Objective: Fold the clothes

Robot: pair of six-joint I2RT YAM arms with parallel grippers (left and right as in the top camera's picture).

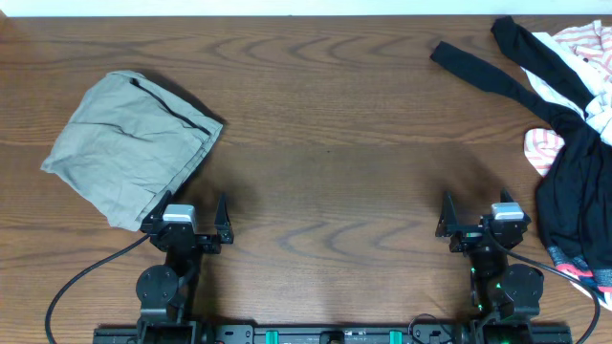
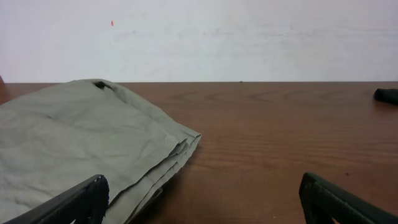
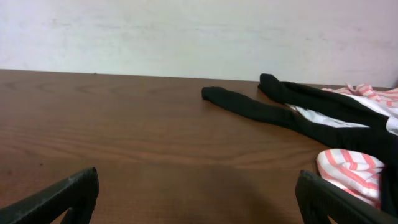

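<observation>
I will close my right gripper on the black leggings' side edge (image 1: 546, 225), near the red-edged waistband.
The black leggings (image 1: 564, 182) lie crumpled at the table's right edge, with two narrow legs reaching to the back left, one ending near the middle back (image 1: 449, 54). The waistband with a red edge shows at the front right (image 1: 579, 266). In the right wrist view the legs (image 3: 273, 111) stretch across the wood ahead. My right gripper (image 1: 475, 217) is open and empty, left of the leggings; its fingers show in its own view (image 3: 199, 202). My left gripper (image 1: 194, 218) is open and empty at the front left; its own view shows it too (image 2: 202, 199).
A folded khaki-grey garment (image 1: 129, 143) lies at the left, just beyond my left gripper, also in the left wrist view (image 2: 81, 137). White and red-striped garments (image 1: 588, 57) lie tangled with the leggings at the far right, seen in the right wrist view (image 3: 351, 171).
</observation>
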